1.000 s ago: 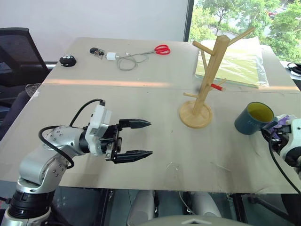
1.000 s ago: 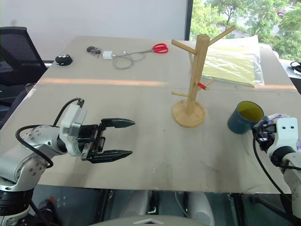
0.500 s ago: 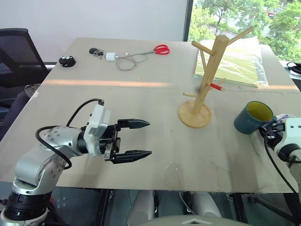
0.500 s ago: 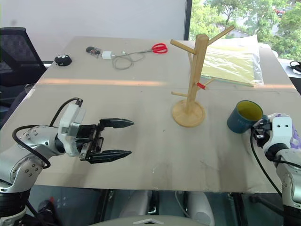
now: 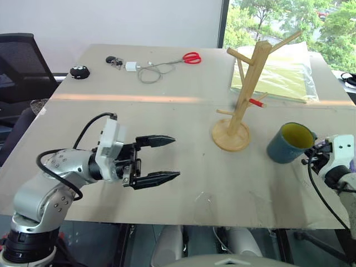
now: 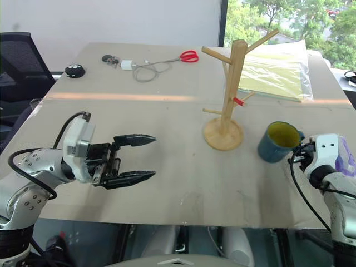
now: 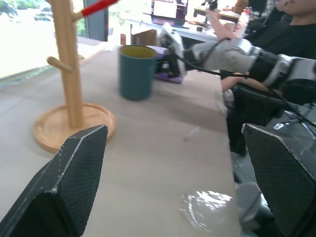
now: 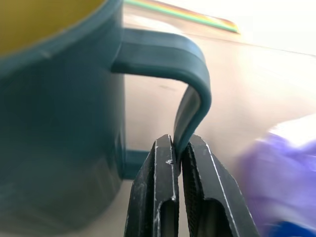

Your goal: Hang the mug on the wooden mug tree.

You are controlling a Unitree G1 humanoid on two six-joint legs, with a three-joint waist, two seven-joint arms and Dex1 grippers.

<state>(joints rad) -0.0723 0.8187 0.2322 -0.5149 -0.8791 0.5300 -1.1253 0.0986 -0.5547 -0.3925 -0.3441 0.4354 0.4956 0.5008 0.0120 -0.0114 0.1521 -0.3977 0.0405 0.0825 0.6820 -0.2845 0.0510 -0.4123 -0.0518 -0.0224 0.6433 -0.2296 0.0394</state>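
My right gripper is holding the dark blue mug. Next, I let go of it on the red-tipped peg, over the tree's round base (image 5: pixel 232 120).
The dark blue mug (image 5: pixel 288 144), yellow-green inside, is held just above the table at the right of the wooden mug tree (image 5: pixel 246 94). Its handle points right. My right gripper (image 8: pixel 178 148) is shut on that handle, and its two black fingers pinch the handle's outer bar. In the left eye view the right gripper (image 5: pixel 311 158) sits just right of the mug. The tree's round base (image 5: pixel 230 137) rests on the table, and a red-tipped peg (image 5: pixel 257 102) points right. My left gripper (image 5: pixel 176 158) hovers open over the table's front left, pointing toward the tree with nothing between its fingers.
A purple tissue pack (image 6: pixel 345 158) lies behind my right wrist. At the far side lie red scissors (image 5: pixel 192 58), a white charger with its cable (image 5: pixel 146 71) and a yellow-green sheet in plastic (image 5: pixel 278 78). A seated person (image 7: pixel 296 29) is past the table's right edge.
My right gripper has shut on the mug's handle. The mug has shifted left toward the tree with it. The left gripper has hardly moved.
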